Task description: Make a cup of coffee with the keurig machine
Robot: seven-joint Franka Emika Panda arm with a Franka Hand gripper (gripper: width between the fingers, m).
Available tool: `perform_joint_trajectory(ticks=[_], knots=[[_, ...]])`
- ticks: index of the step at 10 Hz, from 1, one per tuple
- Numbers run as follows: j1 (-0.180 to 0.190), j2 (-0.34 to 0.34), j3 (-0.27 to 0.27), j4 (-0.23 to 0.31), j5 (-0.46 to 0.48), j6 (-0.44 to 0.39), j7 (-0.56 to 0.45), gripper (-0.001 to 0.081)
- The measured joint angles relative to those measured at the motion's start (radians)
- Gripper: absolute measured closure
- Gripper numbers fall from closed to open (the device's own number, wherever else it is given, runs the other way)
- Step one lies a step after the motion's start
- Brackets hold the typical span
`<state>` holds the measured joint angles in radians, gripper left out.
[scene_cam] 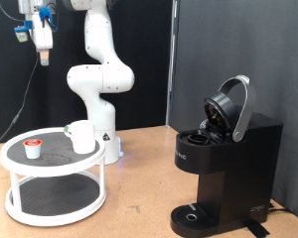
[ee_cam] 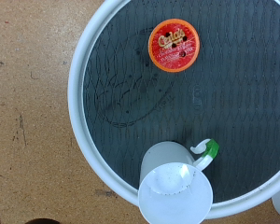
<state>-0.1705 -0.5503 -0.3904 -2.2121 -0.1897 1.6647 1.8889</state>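
The sides of the red-topped white pod (scene_cam: 33,151) (ee_cam: 174,46) are the next place my gripper should go to and close on, leaving the white cup standing on the stand.
The white cup (scene_cam: 81,137) stands on the top shelf of a round white two-tier stand (scene_cam: 20,167) at the exterior view's left. In the wrist view the cup (ee_cam: 175,187) shows from above, with a small green-and-white tab at its side. A small white pod with a red top (scene_cam: 32,149) sits on the same shelf, apart from the cup; it also shows in the wrist view (ee_cam: 174,46). The black keurig machine (scene_cam: 228,174) stands at the exterior view's right with its lid raised. My gripper (scene_cam: 42,50) hangs high above the stand, holding nothing, and its fingers do not show in the wrist view.
The stand's white rim (ee_cam: 79,103) rings a dark textured mat. The arm's white base (scene_cam: 104,139) stands just behind the stand. Wooden tabletop (scene_cam: 139,198) lies between the stand and the machine. Black curtains hang behind.
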Motion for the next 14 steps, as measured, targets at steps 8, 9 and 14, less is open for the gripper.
perform_joint_trajectory(ticks=[8,9,14], knots=[[-0.026,0.005,-0.074,-0.109,-0.025,0.125,-0.036,0.0072],[-0.033,0.014,-0.082,-0.141,-0.042,0.172,-0.034,0.0072],[-0.054,0.060,-0.135,-0.280,-0.079,0.418,-0.036,0.0072]])
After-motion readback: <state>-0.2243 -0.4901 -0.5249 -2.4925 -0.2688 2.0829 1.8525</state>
